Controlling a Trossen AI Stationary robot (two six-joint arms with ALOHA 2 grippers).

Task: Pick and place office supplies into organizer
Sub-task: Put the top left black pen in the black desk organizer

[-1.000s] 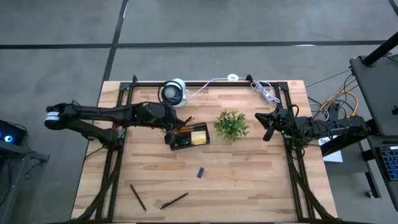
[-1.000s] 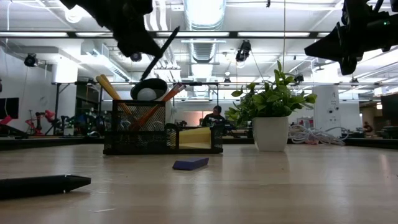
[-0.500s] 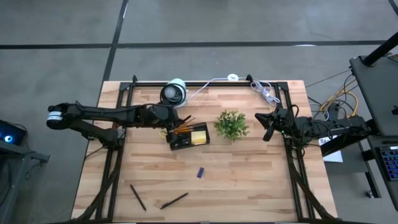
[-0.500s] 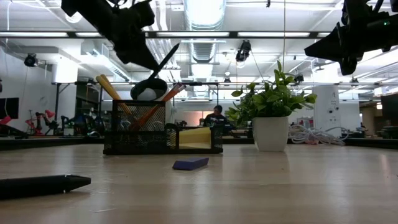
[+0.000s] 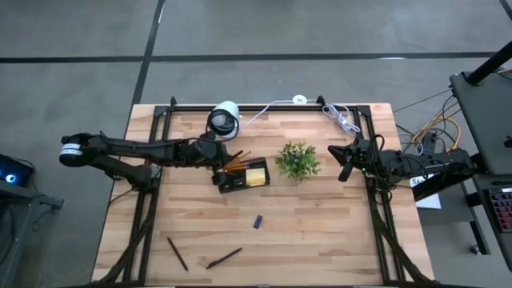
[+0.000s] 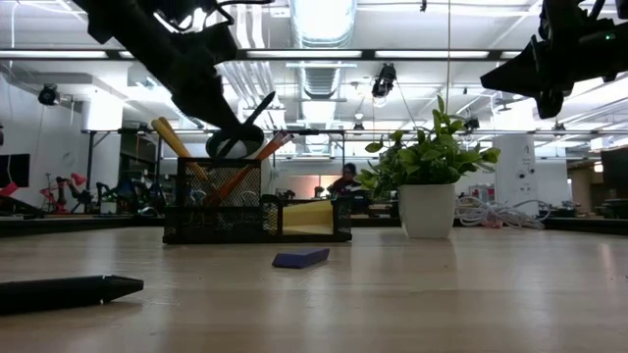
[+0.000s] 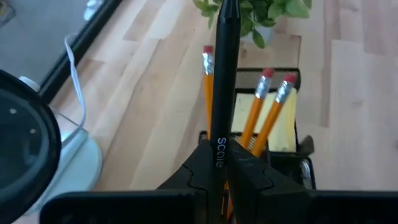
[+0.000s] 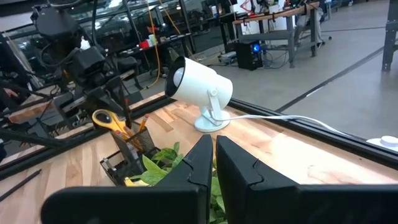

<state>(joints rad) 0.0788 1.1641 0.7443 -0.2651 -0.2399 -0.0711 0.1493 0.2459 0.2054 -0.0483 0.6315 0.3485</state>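
The robot's left gripper will release the black pen in the organizer's tall compartment [image 5: 227, 168] [image 7: 229, 198] next to the orange pencils.
The black mesh organizer [image 5: 242, 178] stands mid-table and holds orange pencils [image 7: 261, 106], yellow-handled scissors [image 8: 112, 120] and a yellow sticky-note pad [image 5: 256, 174]. My left gripper [image 7: 219, 155] hangs just above its tall compartment, shut on a thin black pen [image 6: 257, 113]. Two more black pens [image 5: 177, 253] [image 5: 224, 258] and a small blue piece [image 5: 258, 222] lie flat on the near part of the table. My right gripper [image 5: 346, 162] waits shut at the table's right edge, holding nothing. My left gripper pinches the pen's shaft [image 7: 219, 144] between its two fingers, which slant down from the table's left. The pen is lifted clear and tilted, its long free end rising toward the right above the pencils. The gripper hides the pen's lower end.
A small green plant in a white pot [image 5: 298, 160] stands right of the organizer. A white round lamp [image 5: 224, 118] sits behind it, with a white cable [image 5: 340, 118] at the far edge. Bare wood lies between the organizer and the near pens.
My left gripper has come down toward the organizer with the pen and tipped more steeply. The pen keeps its tilt and now sits lower, just over the tall compartment.
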